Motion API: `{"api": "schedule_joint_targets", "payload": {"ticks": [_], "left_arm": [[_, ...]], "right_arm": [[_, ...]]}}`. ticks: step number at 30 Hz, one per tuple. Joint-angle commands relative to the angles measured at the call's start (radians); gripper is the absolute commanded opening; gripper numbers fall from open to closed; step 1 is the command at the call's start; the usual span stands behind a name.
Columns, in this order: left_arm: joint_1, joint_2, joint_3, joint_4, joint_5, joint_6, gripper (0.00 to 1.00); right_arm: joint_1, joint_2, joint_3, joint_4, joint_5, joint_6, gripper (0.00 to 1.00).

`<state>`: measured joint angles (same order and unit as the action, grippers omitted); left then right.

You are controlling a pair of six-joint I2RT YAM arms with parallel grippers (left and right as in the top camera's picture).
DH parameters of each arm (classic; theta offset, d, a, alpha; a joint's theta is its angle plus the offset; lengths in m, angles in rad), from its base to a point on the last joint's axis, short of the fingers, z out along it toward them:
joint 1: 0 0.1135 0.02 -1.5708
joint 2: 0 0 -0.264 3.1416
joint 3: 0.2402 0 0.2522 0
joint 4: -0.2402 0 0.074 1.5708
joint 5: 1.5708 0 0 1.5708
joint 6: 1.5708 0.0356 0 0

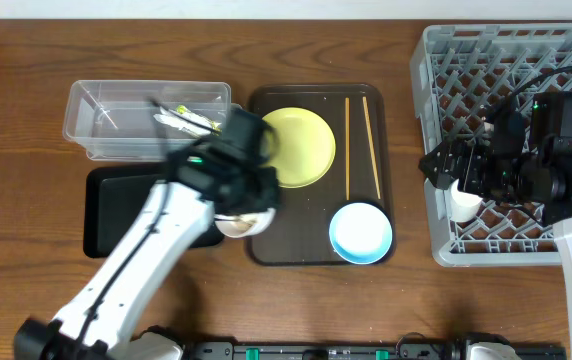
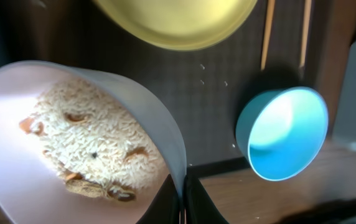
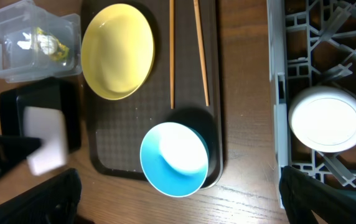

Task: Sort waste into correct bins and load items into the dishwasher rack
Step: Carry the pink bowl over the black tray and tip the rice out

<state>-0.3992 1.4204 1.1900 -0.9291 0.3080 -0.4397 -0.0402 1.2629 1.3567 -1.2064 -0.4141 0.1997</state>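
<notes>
I should first tip the rice out of the pale pink bowl into the black tray; it's too early to open my left gripper and let go of the bowl on the brown tray (image 1: 285,217) (image 2: 175,98), beside the light blue bowl.
My left gripper (image 2: 182,202) is shut on the rim of the pale pink bowl (image 2: 72,137), which holds rice scraps (image 2: 91,143). In the overhead view the bowl (image 1: 238,224) is at the left edge of the brown tray (image 1: 311,250). The yellow plate (image 1: 301,146), two chopsticks (image 1: 347,145) and the light blue bowl (image 1: 361,232) lie on that tray. The snack wrapper (image 1: 192,122) lies in the clear tub (image 1: 116,120). My right gripper (image 1: 444,166) is open and empty over the left edge of the grey rack (image 1: 526,60). The white cup (image 3: 326,119) stands in the rack.
The black tray (image 1: 106,215) lies in front of the clear tub, partly under my left arm. A whitish scrap lies beside the wrapper in the tub. Bare wood table shows in front of the brown tray and between it and the rack.
</notes>
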Motion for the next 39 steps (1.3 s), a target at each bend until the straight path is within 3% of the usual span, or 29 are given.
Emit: {"api": "schedule_joint_targets", "payload": {"ticks": [1,10,14,24,30,39], "left_arm": [[0.174,-0.039,0.022,-0.014,0.235,0.153,0.06],[0.653,0.030,-0.086,-0.028,0.922,0.460,0.06],[0.795,0.092,-0.153,-0.027,1.136,0.561,0.06],[0.943,0.235,-0.225,-0.014,1.231,0.630,0.06],[0.978,0.241,-0.225,0.075,1.242,0.603,0.06],[0.985,0.242,-0.227,0.027,1.234,0.631,0.06]], "right_arm": [[0.015,0.000,0.002,0.003,-0.001,-0.014,0.99],[0.015,0.000,0.002,-0.001,-0.001,-0.014,0.99],[0.015,0.000,0.002,0.002,-0.001,-0.014,0.99],[0.015,0.000,0.002,-0.001,-0.001,-0.014,0.99],[0.015,0.000,0.002,-0.001,-0.001,-0.014,0.99],[0.015,-0.001,0.002,0.001,-0.001,-0.014,0.99]]}}
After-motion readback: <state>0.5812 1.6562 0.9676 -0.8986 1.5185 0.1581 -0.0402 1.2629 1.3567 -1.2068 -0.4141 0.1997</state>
